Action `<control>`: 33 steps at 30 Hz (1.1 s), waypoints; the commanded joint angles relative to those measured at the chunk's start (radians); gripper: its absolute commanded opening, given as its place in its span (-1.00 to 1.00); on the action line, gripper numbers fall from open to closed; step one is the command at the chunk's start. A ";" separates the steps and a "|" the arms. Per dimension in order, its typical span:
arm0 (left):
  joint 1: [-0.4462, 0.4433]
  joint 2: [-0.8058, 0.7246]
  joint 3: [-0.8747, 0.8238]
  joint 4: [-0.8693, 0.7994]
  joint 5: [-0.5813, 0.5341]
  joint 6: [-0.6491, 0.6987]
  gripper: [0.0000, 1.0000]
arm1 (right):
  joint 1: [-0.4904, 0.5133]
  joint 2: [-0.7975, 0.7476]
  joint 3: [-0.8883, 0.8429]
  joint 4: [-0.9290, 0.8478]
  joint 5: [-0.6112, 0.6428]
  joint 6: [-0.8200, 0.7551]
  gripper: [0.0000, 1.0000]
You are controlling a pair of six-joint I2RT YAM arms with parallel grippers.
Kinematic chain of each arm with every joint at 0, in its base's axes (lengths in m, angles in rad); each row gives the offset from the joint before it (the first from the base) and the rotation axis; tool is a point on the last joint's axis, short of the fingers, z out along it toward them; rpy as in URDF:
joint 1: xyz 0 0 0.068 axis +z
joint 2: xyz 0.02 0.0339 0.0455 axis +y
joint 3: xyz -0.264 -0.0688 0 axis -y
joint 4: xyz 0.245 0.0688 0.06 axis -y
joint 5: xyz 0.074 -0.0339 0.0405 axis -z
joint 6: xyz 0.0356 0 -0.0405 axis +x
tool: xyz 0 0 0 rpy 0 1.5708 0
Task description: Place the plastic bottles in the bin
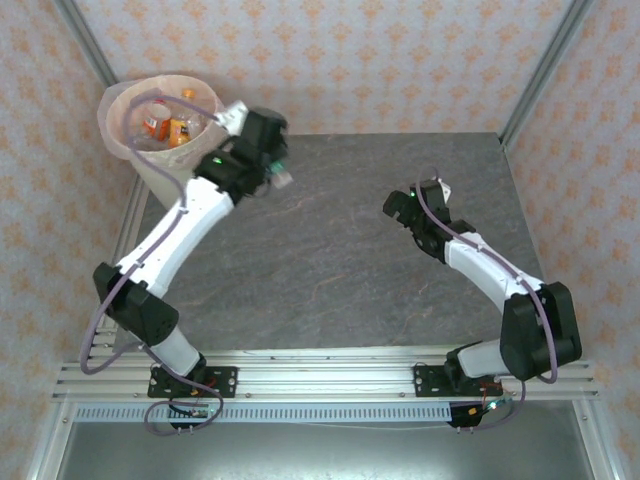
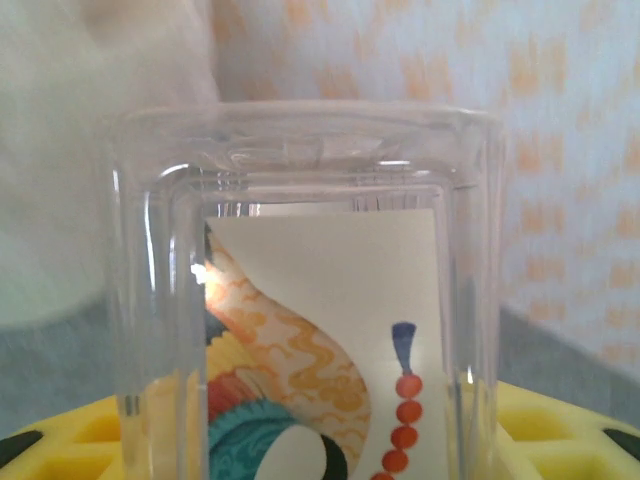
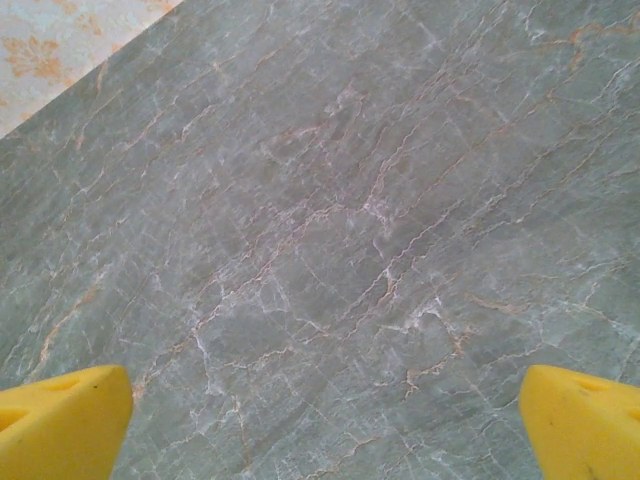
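I will release the clear plastic bottle with my left gripper on top of the bottles with orange labels (image 1: 171,133) inside the bin. The held bottle is now over the table, beside the bin.
A clear plastic bottle (image 2: 300,300) with a white label printed in orange, teal and red stands between the yellow fingers (image 2: 560,430) of my left gripper (image 2: 310,440), which is shut on it. From above, that gripper (image 1: 275,172) hangs over the table's far left, just right of the bin (image 1: 120,100), with the bottle (image 1: 284,178) poking out at its tip. The cream-white bin has a pinkish liner and holds other bottles (image 1: 178,128) with orange labels. My right gripper (image 1: 425,195) is open over bare table, its yellow fingers (image 3: 60,420) wide apart with nothing between them.
The grey marbled tabletop (image 1: 340,240) stretches between the two arms. A metal frame post (image 1: 540,70) rises at the far right corner, and patterned wallpaper lies behind. The bin stands on the table's far left corner.
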State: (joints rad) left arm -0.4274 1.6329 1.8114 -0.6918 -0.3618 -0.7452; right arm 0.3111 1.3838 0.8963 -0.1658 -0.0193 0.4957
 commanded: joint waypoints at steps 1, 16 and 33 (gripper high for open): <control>0.071 -0.010 0.122 -0.129 0.011 0.184 -0.03 | -0.001 0.014 0.033 -0.023 -0.024 -0.010 0.98; 0.412 0.055 0.318 -0.071 -0.062 0.324 -0.02 | -0.002 -0.038 0.023 -0.045 -0.021 -0.031 0.98; 0.595 0.312 0.456 -0.162 0.114 0.230 0.47 | -0.001 -0.102 -0.045 -0.055 0.019 -0.018 0.99</control>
State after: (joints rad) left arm 0.1673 1.9472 2.1914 -0.7979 -0.2760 -0.4923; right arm 0.3111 1.3056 0.8654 -0.2031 -0.0330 0.4816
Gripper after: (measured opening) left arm 0.681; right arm 0.993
